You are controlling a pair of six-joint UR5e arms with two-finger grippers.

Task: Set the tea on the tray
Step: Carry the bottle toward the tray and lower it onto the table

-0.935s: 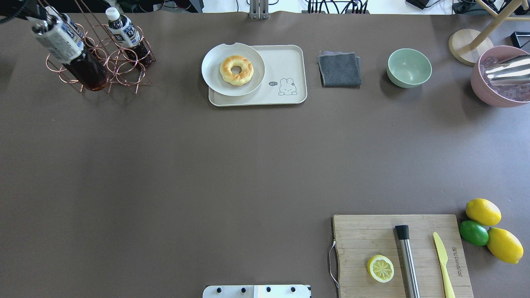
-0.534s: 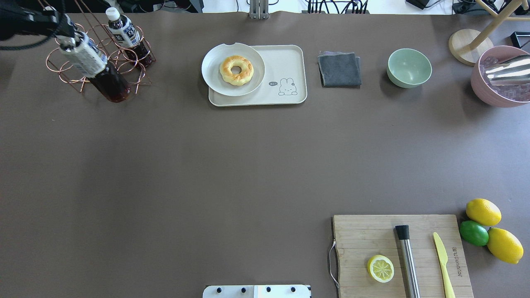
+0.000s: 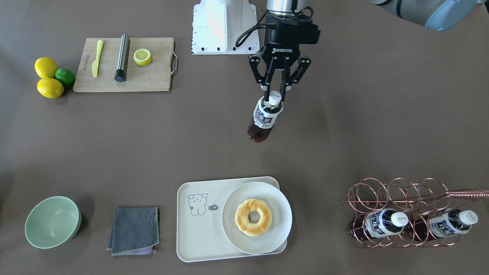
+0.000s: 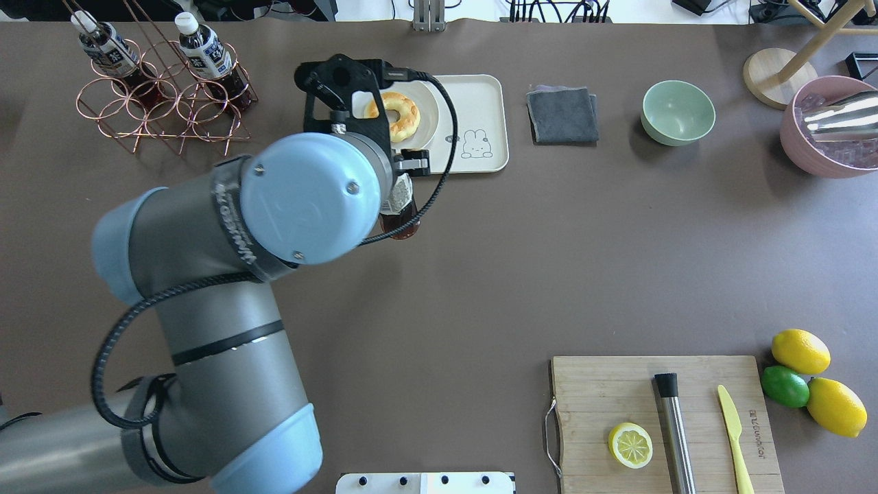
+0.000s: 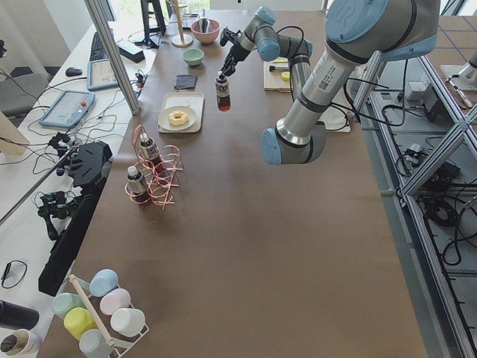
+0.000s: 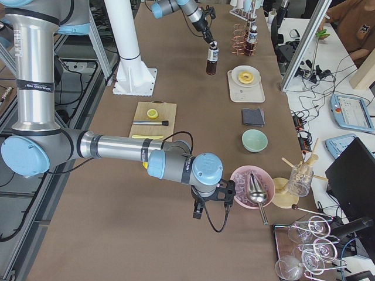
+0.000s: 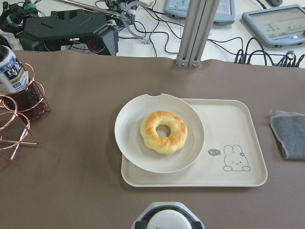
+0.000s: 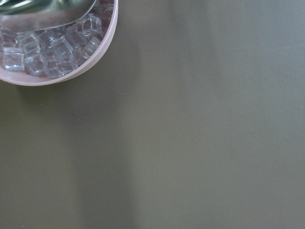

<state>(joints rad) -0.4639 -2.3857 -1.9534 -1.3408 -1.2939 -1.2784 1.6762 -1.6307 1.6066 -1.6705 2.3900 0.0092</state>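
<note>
The robot's left gripper will stand the tea on the bare table (image 3: 225, 132) short of the middle of the cream tray.
The tea (image 3: 263, 120) is a small bottle of dark red-brown liquid with a white cap. It hangs above the bare table, and my left gripper (image 3: 274, 95) is shut on its neck just under the cap. The cream tray (image 3: 198, 244) with a line-drawn animal lies farther out from the robot, apart from the bottle. In the overhead view the bottle (image 4: 401, 216) shows just short of the tray (image 4: 480, 96). The left wrist view looks over the cap (image 7: 167, 220) toward the tray (image 7: 228, 124). My right gripper (image 6: 211, 205) appears only in the exterior right view, where I cannot tell its state.
A white plate (image 3: 233, 202) with a doughnut (image 3: 253, 217) covers one half of the tray. A copper wire rack (image 3: 397, 191) holds two alike bottles. A grey cloth (image 3: 133, 230), green bowl (image 3: 52, 221), cutting board (image 3: 153, 76) and pink ice bowl (image 8: 102, 52) are also here.
The left arm has swung from the rack at the far left across the table. It carried the tea bottle to a spot just short of the tray.
</note>
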